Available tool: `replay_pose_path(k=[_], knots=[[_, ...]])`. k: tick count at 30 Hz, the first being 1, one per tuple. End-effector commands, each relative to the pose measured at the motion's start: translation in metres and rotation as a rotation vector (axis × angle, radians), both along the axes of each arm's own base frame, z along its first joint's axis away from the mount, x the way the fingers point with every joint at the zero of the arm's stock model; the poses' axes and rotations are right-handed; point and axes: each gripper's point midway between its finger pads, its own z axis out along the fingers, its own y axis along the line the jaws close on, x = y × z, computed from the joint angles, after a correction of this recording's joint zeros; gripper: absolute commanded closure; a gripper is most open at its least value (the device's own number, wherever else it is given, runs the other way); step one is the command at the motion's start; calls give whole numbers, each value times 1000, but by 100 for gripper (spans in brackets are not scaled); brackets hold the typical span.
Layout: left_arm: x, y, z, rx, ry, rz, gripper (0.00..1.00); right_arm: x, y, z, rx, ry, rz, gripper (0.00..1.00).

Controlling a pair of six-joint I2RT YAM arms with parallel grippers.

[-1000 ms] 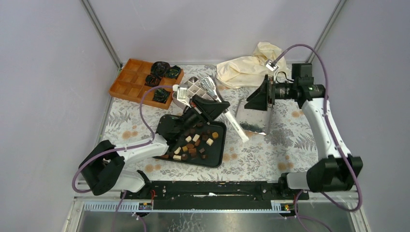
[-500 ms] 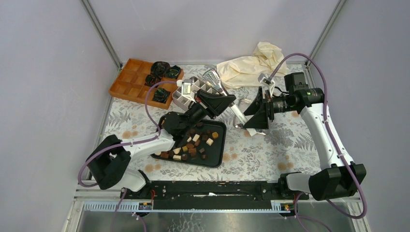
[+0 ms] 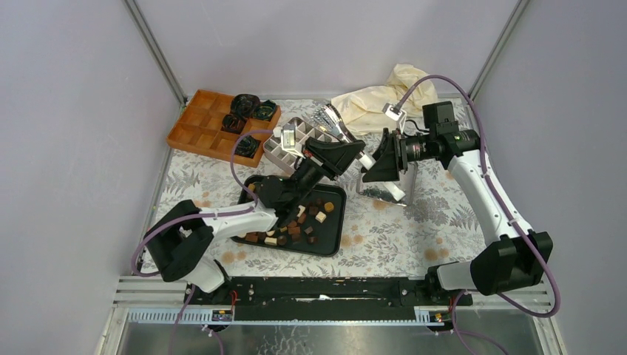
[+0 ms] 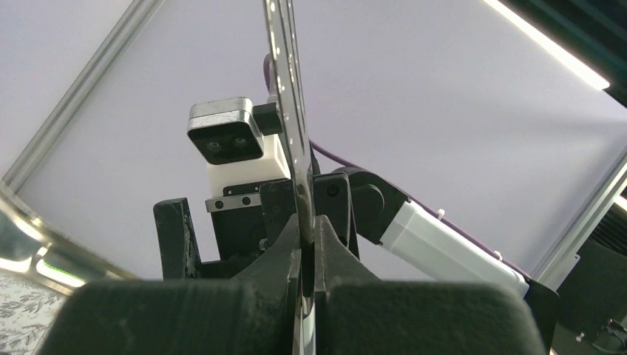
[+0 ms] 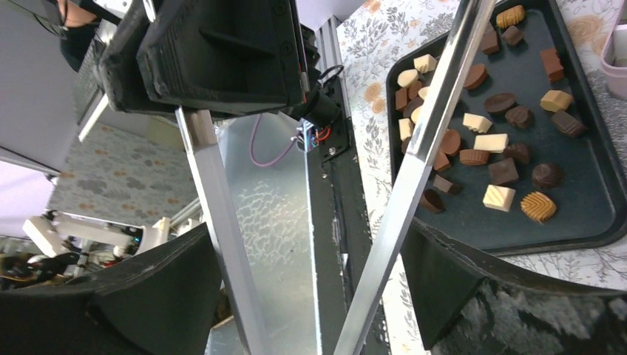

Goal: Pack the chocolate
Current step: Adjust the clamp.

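A single arm of the spread tongs is pinched in my left gripper, so next my right gripper squeezes both arms before my left gripper takes their slotted end (image 3: 330,118).
Several small pieces of chocolate (image 3: 296,218), dark, light brown and cream, lie on a black tray (image 3: 334,231); the right wrist view shows the chocolate (image 5: 492,144) too. My left gripper (image 3: 349,154) is shut on metal tongs (image 3: 329,118), held above the tray's far edge. In the left wrist view the tongs (image 4: 288,89) run edge-on up from the left gripper (image 4: 307,237). My right gripper (image 3: 375,167) is open around the tongs' handle end. The tongs' two arms (image 5: 432,118) pass between the right gripper's (image 5: 307,244) fingers.
An orange compartment box (image 3: 198,122) with black-green paper cups (image 3: 248,107) stands at the back left. A pale divided tray (image 3: 285,148) sits behind the black tray. A shiny metal container (image 3: 384,188) lies under the right gripper, and a cream cloth bag (image 3: 384,100) lies behind it.
The left arm has lifted the tongs and swung them toward the back right. The right gripper has come left, taking the tongs' handle end between its fingers.
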Motion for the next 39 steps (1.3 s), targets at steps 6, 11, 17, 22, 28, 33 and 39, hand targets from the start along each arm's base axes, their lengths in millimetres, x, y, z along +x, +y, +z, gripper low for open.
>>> replay_pose_path(k=[6,11,17,22,28,33,39], knots=[[4,25,38,-197,-18,77,100,5,10,33,65,80,12,21],[9,30,33,-219,26,106,100,11,11,33,59,84,-9,22],[10,35,31,-234,51,128,100,19,14,36,64,123,-33,20],[9,34,30,-240,61,122,100,25,15,37,63,117,-44,20],[8,33,27,-240,72,120,100,24,15,32,59,123,-50,36],[8,33,22,-237,85,117,92,22,14,27,59,142,-46,51],[3,34,21,-231,78,102,62,18,8,22,68,158,-62,56]])
